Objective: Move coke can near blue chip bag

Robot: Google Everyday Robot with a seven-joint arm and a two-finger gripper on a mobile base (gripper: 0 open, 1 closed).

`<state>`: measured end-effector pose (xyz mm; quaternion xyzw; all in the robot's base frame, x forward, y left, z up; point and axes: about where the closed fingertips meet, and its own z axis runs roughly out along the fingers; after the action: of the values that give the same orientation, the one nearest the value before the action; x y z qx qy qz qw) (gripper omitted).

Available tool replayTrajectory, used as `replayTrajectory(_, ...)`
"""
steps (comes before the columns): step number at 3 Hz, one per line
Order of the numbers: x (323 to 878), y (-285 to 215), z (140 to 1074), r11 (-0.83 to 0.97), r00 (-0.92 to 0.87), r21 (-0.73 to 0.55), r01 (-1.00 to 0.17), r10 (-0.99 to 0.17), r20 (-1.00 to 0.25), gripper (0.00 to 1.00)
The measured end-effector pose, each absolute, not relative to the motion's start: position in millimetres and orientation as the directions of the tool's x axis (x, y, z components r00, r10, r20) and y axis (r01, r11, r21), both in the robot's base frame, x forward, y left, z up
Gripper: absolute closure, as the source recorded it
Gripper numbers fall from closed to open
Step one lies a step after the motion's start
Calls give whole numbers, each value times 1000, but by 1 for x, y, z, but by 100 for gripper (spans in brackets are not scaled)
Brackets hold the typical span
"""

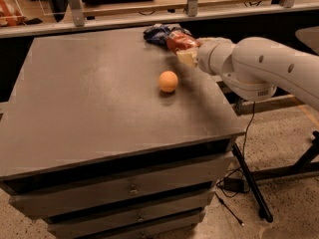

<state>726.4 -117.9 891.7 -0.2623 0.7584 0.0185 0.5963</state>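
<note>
Next, I release the red coke can on the grey table point(177, 48) just in front of the blue chip bag.
The red coke can point(180, 40) is held in my gripper point(185, 53) at the table's far right, just above the surface. It lies against the right edge of the dark blue chip bag point(156, 33), which rests at the table's back edge. The gripper is shut on the can, with a pale finger point(188, 59) showing under it. My white arm point(259, 63) reaches in from the right.
An orange ball point(168, 81) sits on the grey table point(89, 98), in front and to the left of the can. Drawers run below the tabletop's front edge. A shelf rail runs behind the table. Cables and a black stand leg lie on the floor at right.
</note>
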Motion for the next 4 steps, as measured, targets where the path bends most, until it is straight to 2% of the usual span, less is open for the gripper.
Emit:
replayTrajectory(3,757,-121,862,835,-146,-233,-498,-346,-927,100)
replayTrajectory(4,762,-117,854,825,-148,-217,-522,-339,-929,85)
